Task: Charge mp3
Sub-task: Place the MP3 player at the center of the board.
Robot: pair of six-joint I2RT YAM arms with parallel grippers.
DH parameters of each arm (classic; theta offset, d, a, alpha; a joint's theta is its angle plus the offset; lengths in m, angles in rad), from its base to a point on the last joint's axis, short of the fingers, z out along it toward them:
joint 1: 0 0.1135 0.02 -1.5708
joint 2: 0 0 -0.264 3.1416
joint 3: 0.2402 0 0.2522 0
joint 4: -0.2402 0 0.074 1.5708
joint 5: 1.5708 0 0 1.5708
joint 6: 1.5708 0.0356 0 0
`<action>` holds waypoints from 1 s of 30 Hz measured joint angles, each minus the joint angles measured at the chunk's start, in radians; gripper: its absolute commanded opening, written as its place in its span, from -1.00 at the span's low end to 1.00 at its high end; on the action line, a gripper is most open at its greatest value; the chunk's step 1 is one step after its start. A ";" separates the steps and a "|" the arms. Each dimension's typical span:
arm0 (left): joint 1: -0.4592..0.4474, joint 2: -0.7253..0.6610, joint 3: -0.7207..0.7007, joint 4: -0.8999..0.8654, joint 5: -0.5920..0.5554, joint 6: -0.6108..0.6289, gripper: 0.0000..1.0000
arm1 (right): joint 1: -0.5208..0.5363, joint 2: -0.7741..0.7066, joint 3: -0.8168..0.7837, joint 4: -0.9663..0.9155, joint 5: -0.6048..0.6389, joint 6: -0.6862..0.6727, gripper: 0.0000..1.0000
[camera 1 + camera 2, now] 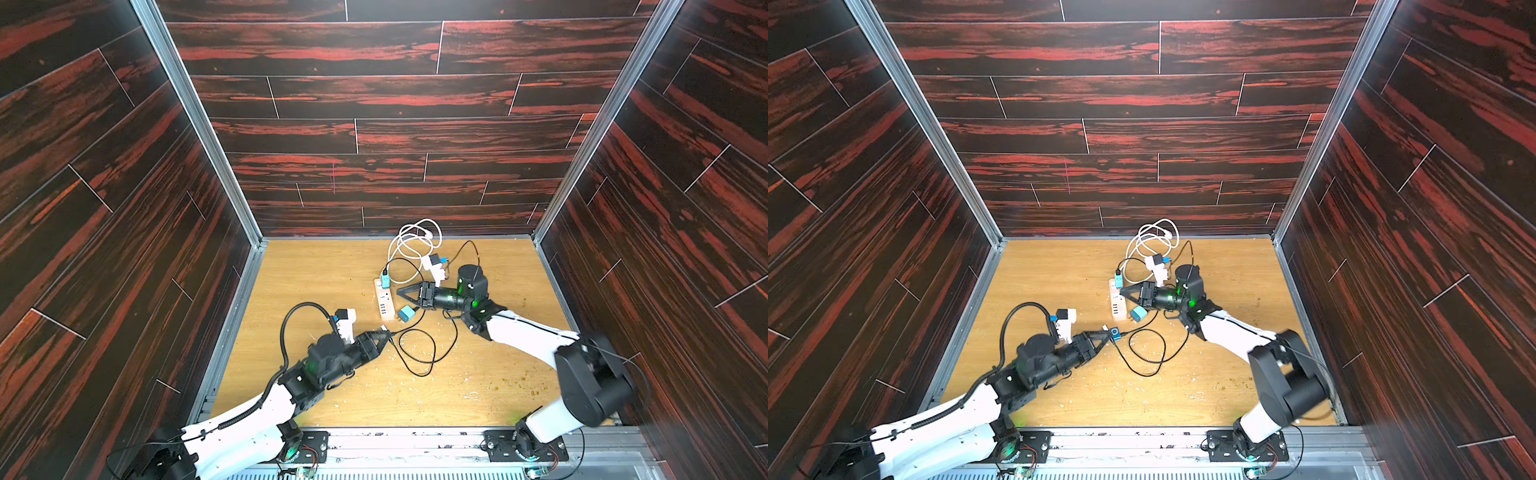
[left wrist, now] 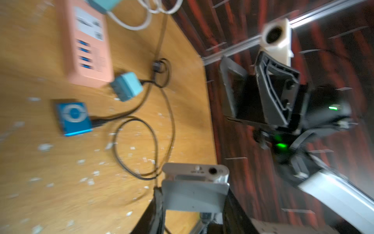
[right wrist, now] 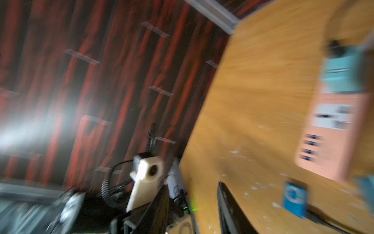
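Note:
The silver mp3 player will go down from my left gripper onto the bare wood, at a spot that is nearer me than the blue mp3 player (image 1: 365,353).
My left gripper (image 2: 194,194) is shut on a small silver mp3 player (image 2: 195,176) with a clip, held above the wooden table; in a top view the left gripper (image 1: 1105,331) points toward the table's middle. Just beyond it, a blue mp3 player (image 2: 73,117) (image 1: 1115,333) lies flat with a black cable (image 2: 141,101) plugged in. That cable runs to a loose teal adapter (image 2: 126,86) (image 1: 406,312). My right gripper (image 1: 405,293) (image 3: 192,188) is open and empty over a pink power strip (image 1: 384,303) (image 2: 87,44).
A second teal adapter (image 1: 385,280) sits plugged into the strip's far end, with a coiled white cable (image 1: 415,241) behind it near the back wall. Loops of black cable (image 1: 417,353) lie mid-table. White crumbs dot the wood. Dark panelled walls enclose three sides.

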State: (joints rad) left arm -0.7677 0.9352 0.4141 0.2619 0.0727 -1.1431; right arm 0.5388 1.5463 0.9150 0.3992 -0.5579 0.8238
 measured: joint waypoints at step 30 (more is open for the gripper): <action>0.124 0.401 0.192 -0.494 0.016 0.058 0.11 | 0.123 0.349 0.328 -0.563 0.610 -0.546 0.03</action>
State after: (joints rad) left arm -0.6437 1.3365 0.6060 -0.2321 0.0891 -1.0851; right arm 0.6617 1.8957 1.2427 -0.1638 0.0525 0.2775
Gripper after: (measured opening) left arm 0.530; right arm 0.513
